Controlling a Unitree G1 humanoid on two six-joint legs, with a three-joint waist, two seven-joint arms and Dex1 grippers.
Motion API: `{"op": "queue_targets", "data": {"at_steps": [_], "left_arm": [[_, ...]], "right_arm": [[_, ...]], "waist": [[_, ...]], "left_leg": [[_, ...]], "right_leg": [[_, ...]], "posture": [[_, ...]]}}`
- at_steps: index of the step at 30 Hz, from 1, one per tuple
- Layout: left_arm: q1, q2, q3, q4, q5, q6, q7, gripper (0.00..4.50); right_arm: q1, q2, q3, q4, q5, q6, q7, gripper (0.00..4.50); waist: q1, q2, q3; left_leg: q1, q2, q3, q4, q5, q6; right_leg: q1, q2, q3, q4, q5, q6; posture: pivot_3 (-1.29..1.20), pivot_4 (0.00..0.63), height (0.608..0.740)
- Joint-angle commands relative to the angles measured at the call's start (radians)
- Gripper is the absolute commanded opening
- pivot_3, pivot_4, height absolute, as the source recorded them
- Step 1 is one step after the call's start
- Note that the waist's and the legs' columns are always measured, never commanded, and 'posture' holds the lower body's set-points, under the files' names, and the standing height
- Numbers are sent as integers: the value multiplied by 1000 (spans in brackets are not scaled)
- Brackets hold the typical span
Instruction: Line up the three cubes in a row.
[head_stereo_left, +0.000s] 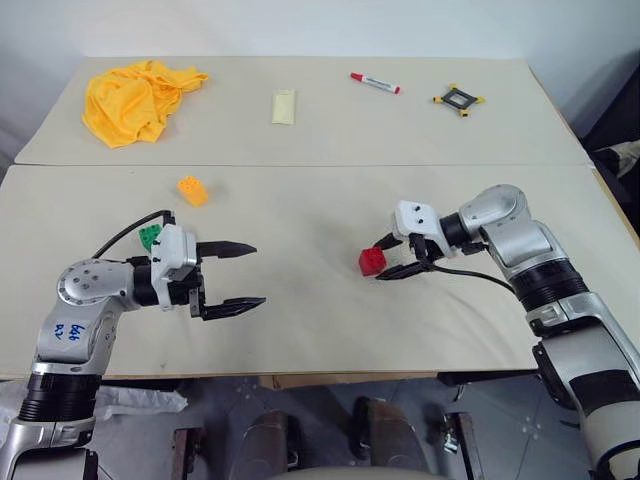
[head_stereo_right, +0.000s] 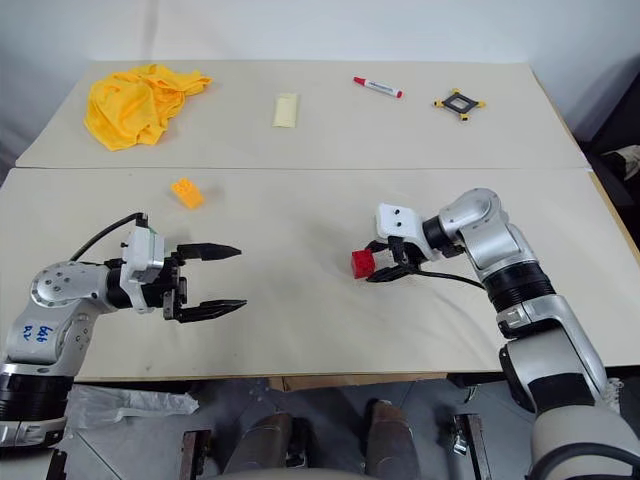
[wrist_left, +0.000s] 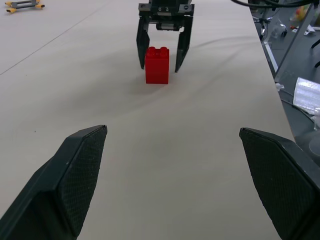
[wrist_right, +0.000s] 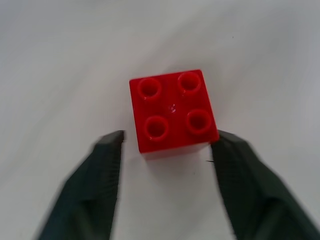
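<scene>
The green cube is near the yellow-orange cube. Next, my left gripper should go back to it and close on the green cube's opposite sides (head_stereo_left: 150, 237).
The red cube (head_stereo_left: 372, 261) stands upright on the table right of centre, studs up. My right gripper (head_stereo_left: 380, 260) is open astride it, one finger on each side with a slim gap showing in the left wrist view. The yellow-orange cube (head_stereo_left: 192, 190) lies on the left part of the table. The green cube (head_stereo_left: 149, 237) sits just behind my left gripper (head_stereo_left: 240, 275) and is partly hidden by its body. That gripper is wide open with nothing between its fingers, and it points across the table toward the red cube (wrist_left: 157, 65).
On the far table lie a yellow cloth (head_stereo_left: 140, 95), a pale yellow flat piece (head_stereo_left: 284, 107), a red marker (head_stereo_left: 375, 83) and a black frame with yellow corners (head_stereo_left: 459, 98). A seam (head_stereo_left: 300, 165) joins the two tables.
</scene>
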Motion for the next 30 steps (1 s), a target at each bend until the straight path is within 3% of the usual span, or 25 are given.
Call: {"op": "queue_targets", "data": {"at_steps": [1, 2, 3, 8, 12, 16, 19, 24, 30], "left_arm": [[-23, 15, 64, -59, -68, 24, 12, 4500], [-20, 23, 76, -61, -59, 17, 18, 4500], [-20, 31, 96, -57, -46, 0, 28, 4500], [-10, 54, 277, -41, -26, -72, 151, 4500], [83, 75, 414, -45, -77, 2, 201, 4500], [376, 9, 600, 37, -43, -41, 221, 4500], [474, -35, 689, 62, -94, 5, 281, 4500], [591, -66, 706, 109, -50, -61, 285, 4500], [521, -141, 599, -27, -27, -48, 449, 4500]], "right_arm": [[9, -13, -69, -14, 51, -100, 37, 4110], [21, -8, -100, -30, 84, -121, 41, 4435], [38, -8, -129, -56, 115, -120, 42, 4473], [200, -6, -244, -247, 280, -113, 59, 4473], [319, 27, -299, -417, 403, -36, 10, 4473], [401, 99, -301, -567, 485, 58, -83, 4473], [420, 129, -304, -609, 488, 50, -117, 4473], [441, 132, -305, -647, 483, 55, -154, 4473], [464, 102, -325, -645, 471, 42, -176, 4473]], "waist": [[0, 0, 0], [1, 0, 0], [2, 0, 0], [2, 0, 0], [0, 0, 0], [-16, 0, 0], [-10, -4, 2], [17, -10, 0], [30, -10, 0]], "left_leg": [[0, 0, 0, 0, 0, 0], [0, 0, 0, 0, 0, 0], [0, 0, 0, 0, 0, 0], [0, 0, -2, 0, 0, 0], [1, 0, -2, -1, 0, 0], [5, 1, 2, -4, -1, -1], [5, 3, 1, -4, -2, -3], [4, 0, -2, -1, -2, -2], [3, -3, -4, -2, -3, -1]], "right_leg": [[0, 0, 0, 0, 0, 0], [0, 0, 0, 0, 0, 0], [0, 0, 0, 0, 0, 0], [1, 0, -1, 0, 0, 0], [1, -1, -1, 0, 0, 0], [1, 0, 0, 0, -1, -1], [1, 0, -3, 1, -2, -3], [3, -6, -3, 1, -2, -3], [3, -13, -3, 1, -2, -3]], "posture": [[0, 150, 740], [0, 150, 740], [0, 150, 740], [0, 150, 740], [0, 150, 740], [0, 150, 740], [0, 150, 740], [0, 150, 740], [0, 150, 740]]}}
